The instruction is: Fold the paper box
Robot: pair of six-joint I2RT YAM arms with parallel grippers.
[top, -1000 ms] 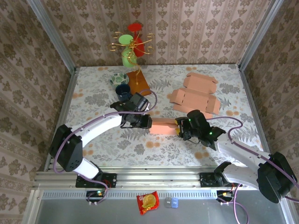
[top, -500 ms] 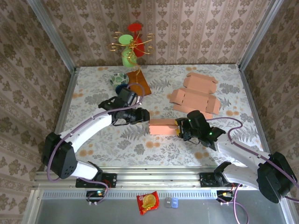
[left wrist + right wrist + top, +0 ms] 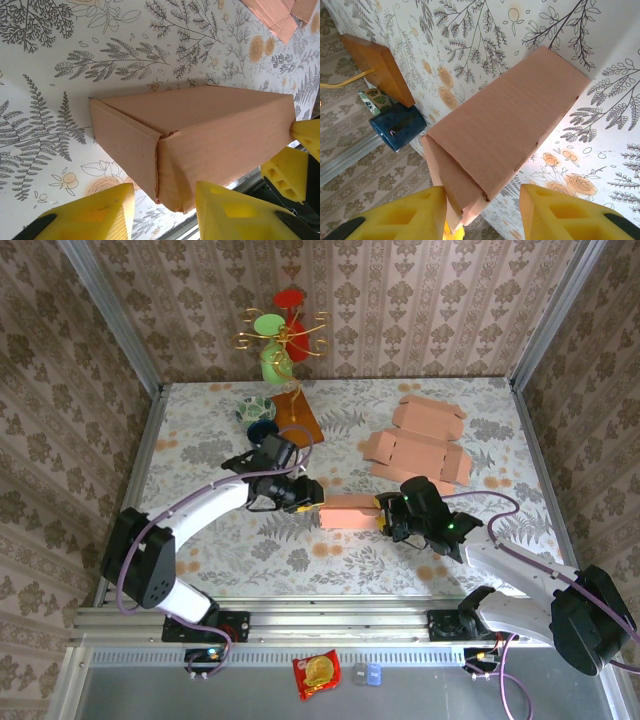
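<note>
The box's flapped end lies at a slant across my right gripper's fingers, so next my right gripper opens, backs away and takes the box squarely (image 3: pixel 506 122) by its long sides.
The paper box (image 3: pixel 348 510) is a brown cardboard block lying between my two arms. My left gripper (image 3: pixel 312 498) is at its left end. In the left wrist view the box (image 3: pixel 210 130) has its end corner between the two yellow fingers of the left gripper (image 3: pixel 165 210), which is open, with a gap on the left side. My right gripper (image 3: pixel 383 512) is at the right end. In the right wrist view the box (image 3: pixel 505 125) has its flapped end between the spread fingers of the right gripper (image 3: pixel 481 192). The left finger touches the flap, and table shows beside the right finger.
Flat cardboard blanks (image 3: pixel 415 445) lie at the back right. A blue cup (image 3: pixel 262 435), a patterned bowl (image 3: pixel 254 406) and a wooden-based gold stand (image 3: pixel 297 418) with coloured cups stand at the back left. The cup (image 3: pixel 397 127) is well away from the box, to its back left.
My left gripper drew back up and to the left from the box's left end, then came back to it with its jaws wider. The box and right arm stayed put.
</note>
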